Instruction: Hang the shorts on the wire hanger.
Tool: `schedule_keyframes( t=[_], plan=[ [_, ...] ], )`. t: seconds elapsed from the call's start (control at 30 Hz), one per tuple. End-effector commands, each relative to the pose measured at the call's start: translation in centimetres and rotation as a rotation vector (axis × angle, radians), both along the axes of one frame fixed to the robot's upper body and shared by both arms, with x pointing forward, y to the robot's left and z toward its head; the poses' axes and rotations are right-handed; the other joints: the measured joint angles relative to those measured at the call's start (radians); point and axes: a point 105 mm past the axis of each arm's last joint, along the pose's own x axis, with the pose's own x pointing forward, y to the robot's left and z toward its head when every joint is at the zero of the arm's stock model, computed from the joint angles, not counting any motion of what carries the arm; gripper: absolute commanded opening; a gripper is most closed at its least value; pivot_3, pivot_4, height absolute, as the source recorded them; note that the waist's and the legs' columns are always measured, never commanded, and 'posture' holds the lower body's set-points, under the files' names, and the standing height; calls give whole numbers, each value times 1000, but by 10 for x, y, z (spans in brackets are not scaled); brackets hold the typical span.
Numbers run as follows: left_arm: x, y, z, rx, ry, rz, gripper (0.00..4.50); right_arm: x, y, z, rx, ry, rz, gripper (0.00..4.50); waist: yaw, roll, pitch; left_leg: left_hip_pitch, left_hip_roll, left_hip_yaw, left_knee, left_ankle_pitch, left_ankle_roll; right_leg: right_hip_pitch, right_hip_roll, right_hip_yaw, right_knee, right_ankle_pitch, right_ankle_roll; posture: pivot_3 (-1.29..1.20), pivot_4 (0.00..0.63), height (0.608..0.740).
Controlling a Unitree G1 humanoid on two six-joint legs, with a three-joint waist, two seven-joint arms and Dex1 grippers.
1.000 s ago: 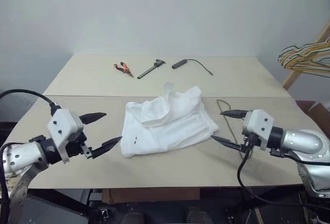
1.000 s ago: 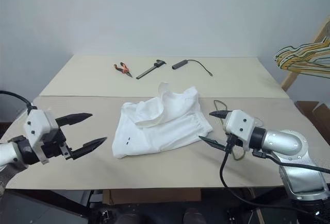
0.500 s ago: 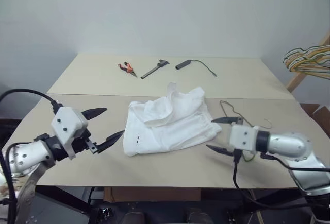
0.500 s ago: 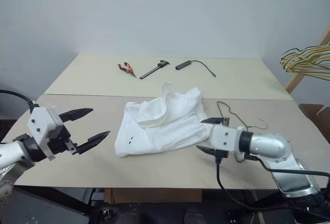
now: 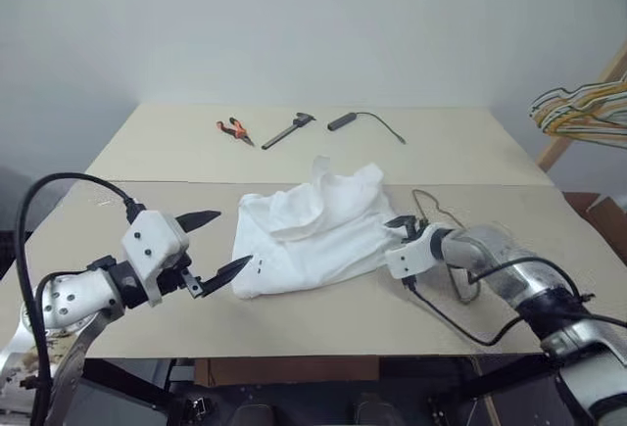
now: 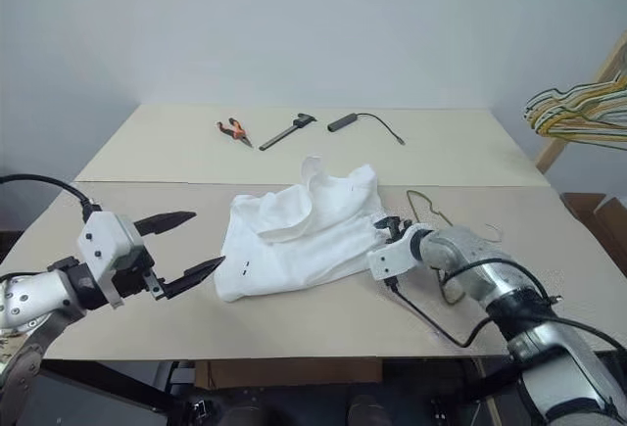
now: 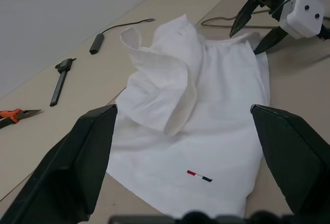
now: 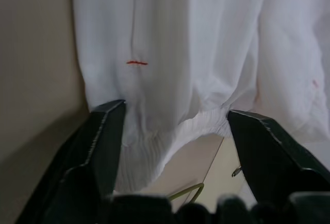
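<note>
A fold of the shorts is standing up. My right gripper should pinch the waistband's near corner [image 8: 132, 163], then both grippers should lift and spread the shorts before hanging them.
The white shorts [image 5: 313, 225] lie crumpled in the middle of the table, with one fold standing up. Their gathered waistband [image 8: 170, 136] faces my right side. The thin wire hanger [image 6: 428, 202] lies flat just right of the shorts, partly behind my right arm. My right gripper [image 7: 245, 42] is low at the waistband edge. It is open, with one finger [image 8: 105, 147] on each side of the gathered cloth. My left gripper [image 5: 233, 240] hangs wide open just off the shorts' left edge, near the small dark mark [image 7: 199, 175], touching nothing.
At the far side of the table lie orange-handled pliers [image 5: 235, 131], a black tool [image 5: 287, 131] and a black stick with a cable [image 5: 343, 120]. A bunch of yellowish hangers [image 5: 583, 113] on a wooden rack stands off the table's right edge.
My right gripper has dropped and gone forward to the shorts' waistband, rolling over, and its jaws have narrowed. The left gripper has barely shifted.
</note>
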Motion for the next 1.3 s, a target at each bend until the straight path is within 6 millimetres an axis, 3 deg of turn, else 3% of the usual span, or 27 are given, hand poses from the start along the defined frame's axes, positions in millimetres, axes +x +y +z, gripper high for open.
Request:
schedule_keyframes(
  t=[0.03, 0.27, 0.37, 0.5, 0.6, 0.73, 0.83, 0.93, 1.13, 1.3],
  plan=[
    [-3, -4, 7, 25, -40, -16, 4500, 2, -6, 1, -29, -4, 26, 2482, -1, 0, 0, 0, 0, 0, 0, 0, 0, 0, 0, 0, 0, 0, 0, 71, 25, 740],
    [-15, -7, -42, 329, 76, -134, 4500, -9, 8, 1, 55, 90, 78, 18, -3, 3, 3, 6, 0, 0, -2, 0, 0, 5, 0, 0, 0, -1, -2, 82, 28, 740],
    [-7, -10, -60, 401, 74, -146, 4500, -10, 18, 14, 163, 114, 65, 18, -1, 5, 6, 10, 0, 0, -2, 0, 0, 10, 0, 0, 0, -4, -6, 70, 31, 740],
    [2, -23, -57, 358, 38, -157, 4500, -13, 14, 40, 234, 89, 73, 18, 0, 7, 11, 11, 1, 1, -2, 0, 1, 10, 0, 1, 1, -3, -4, 47, 28, 740],
    [3, -24, -57, 351, 35, -162, 4500, -25, 6, 51, 261, 134, 86, 657, 0, 7, 11, 10, 1, 1, -2, -1, 2, 9, 0, 1, 0, -1, 0, 40, 27, 740],
    [5, -19, -61, 381, 33, -156, 4500, -31, -1, 53, 268, 136, 81, 2049, -4, 7, 12, 10, 1, 1, -2, -2, 4, 9, 0, 0, 0, -1, 0, 35, 27, 740],
    [7, -16, -64, 392, 32, -147, 4500, -36, -12, 44, 205, 175, 71, 3090, -8, 8, 12, 12, 1, 2, -2, -2, 3, 9, 0, 1, 1, -2, -1, 30, 27, 740],
    [7, -14, -63, 392, 30, -143, 4500, -34, -16, 36, 141, 143, 86, 3090, -7, 10, 13, 13, 1, 4, -2, -2, 3, 10, 0, 3, 1, -2, -2, 30, 27, 740],
    [7, -10, -60, 392, 30, -129, 4500, -12, -4, 22, 63, 5, 117, 3090, -13, 9, 13, 13, 1, 5, -2, -2, 3, 9, 0, 4, 2, -2, -1, 46, 29, 740],
    [6, -8, -59, 398, 30, -119, 4500, -6, 6, 14, 49, -38, 132, 3090, -9, 9, 14, 12, 1, 5, -2, -2, 3, 8, 0, 4, 1, -2, -1, 59, 29, 740]
  ],
)
